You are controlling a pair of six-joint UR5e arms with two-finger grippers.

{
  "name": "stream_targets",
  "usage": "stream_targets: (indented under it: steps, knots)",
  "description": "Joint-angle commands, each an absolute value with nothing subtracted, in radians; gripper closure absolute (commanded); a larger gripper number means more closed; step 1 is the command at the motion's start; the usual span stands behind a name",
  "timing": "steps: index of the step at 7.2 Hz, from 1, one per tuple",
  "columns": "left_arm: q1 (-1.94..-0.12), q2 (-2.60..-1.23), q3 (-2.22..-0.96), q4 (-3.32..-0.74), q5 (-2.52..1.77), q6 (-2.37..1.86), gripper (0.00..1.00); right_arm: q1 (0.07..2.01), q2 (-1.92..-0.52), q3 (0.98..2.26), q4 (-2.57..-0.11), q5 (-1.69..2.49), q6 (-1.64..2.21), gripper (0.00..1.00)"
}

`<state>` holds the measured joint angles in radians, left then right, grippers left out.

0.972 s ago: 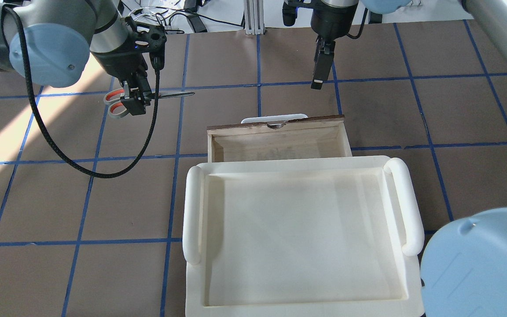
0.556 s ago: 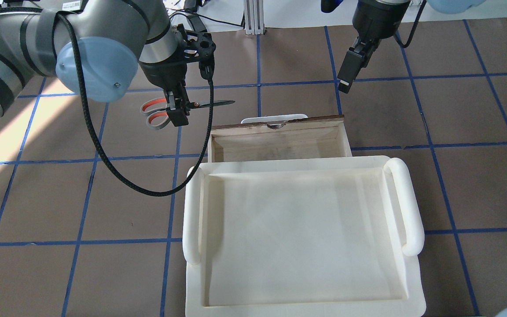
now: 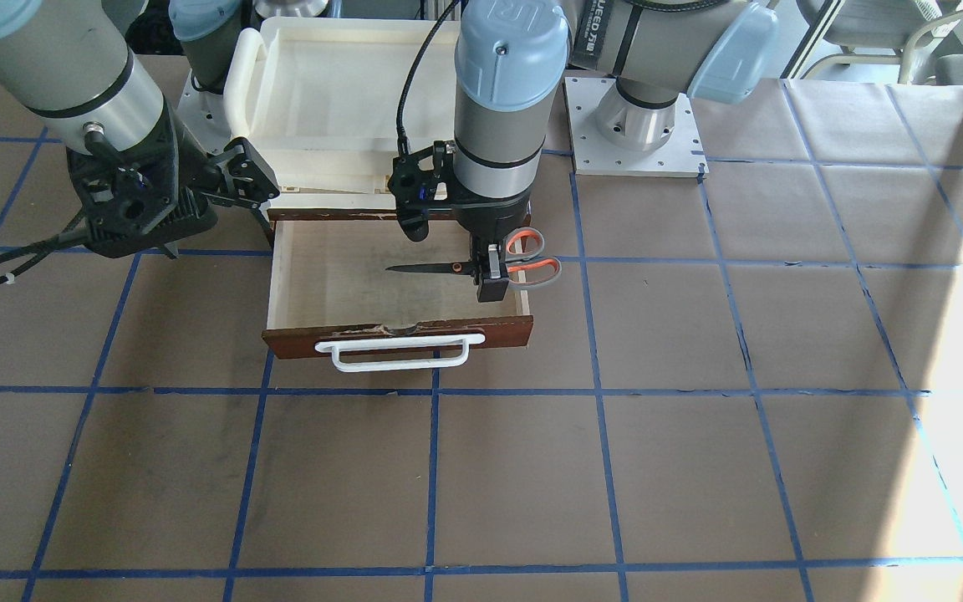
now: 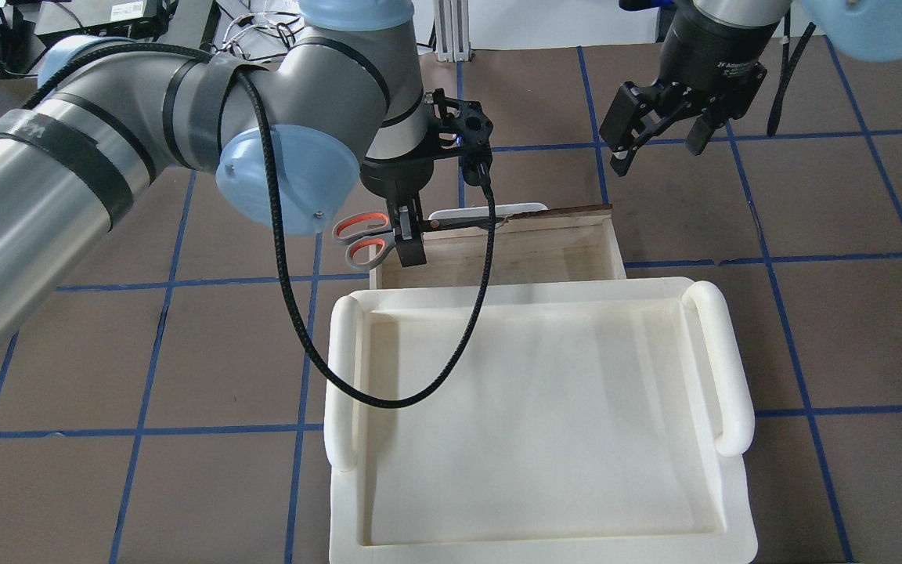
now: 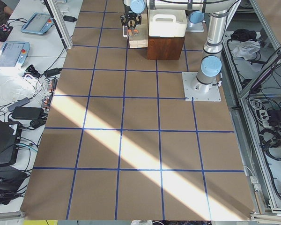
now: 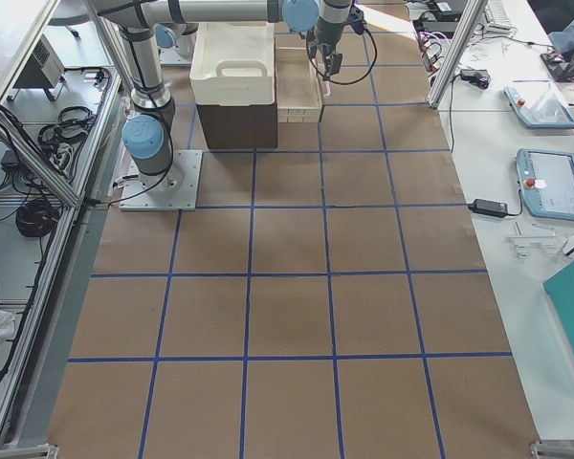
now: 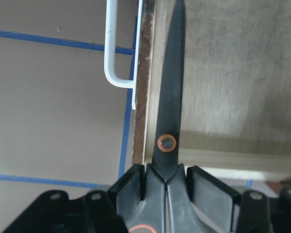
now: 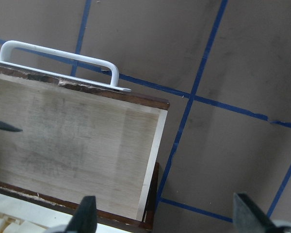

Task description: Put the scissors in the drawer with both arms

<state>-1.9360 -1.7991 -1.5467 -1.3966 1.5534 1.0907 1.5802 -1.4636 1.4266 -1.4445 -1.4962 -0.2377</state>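
The robot's left gripper needs to lay the scissors down flat on the drawer's pale bottom, behind the white bar handle (image 3: pixel 437 289) (image 7: pixel 222 30). The scissors are now held across the open drawer.
My left gripper (image 4: pixel 410 241) is shut on the scissors (image 4: pixel 361 239) just behind the pivot. The grey and red-orange handles stick out past the drawer's left end, and the blades (image 3: pixel 423 268) point across over the pale inside of the open drawer (image 4: pixel 611 243). In the left wrist view the blade (image 7: pixel 169 97) lies along the inside of the brown drawer front, next to the white bar handle (image 7: pixel 114 58). My right gripper (image 4: pixel 654 153) is open and empty, above the table beyond the drawer's right front corner (image 8: pixel 157 104).
A cream plastic tray (image 4: pixel 725 368) sits on the cabinet behind the drawer, close to my left arm's black cable (image 4: pixel 388 399). The brown table (image 3: pixel 699 418) with blue tape lines stretches out in front of the drawer. The left arm's mounting plate (image 3: pixel 640 134) lies beside the cabinet.
My left arm has carried the scissors rightward from over the bare table to over the drawer's left end. My right gripper has moved right, away from the drawer, and now shows its fingers spread.
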Motion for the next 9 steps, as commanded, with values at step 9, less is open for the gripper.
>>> stream_targets:
  steps: [9]
  knots:
    - [-2.022, -1.858, -1.66, -1.246, 1.551, 1.144, 1.0, 1.583, -1.649, 1.569, -1.462, -1.552, -0.006, 0.0]
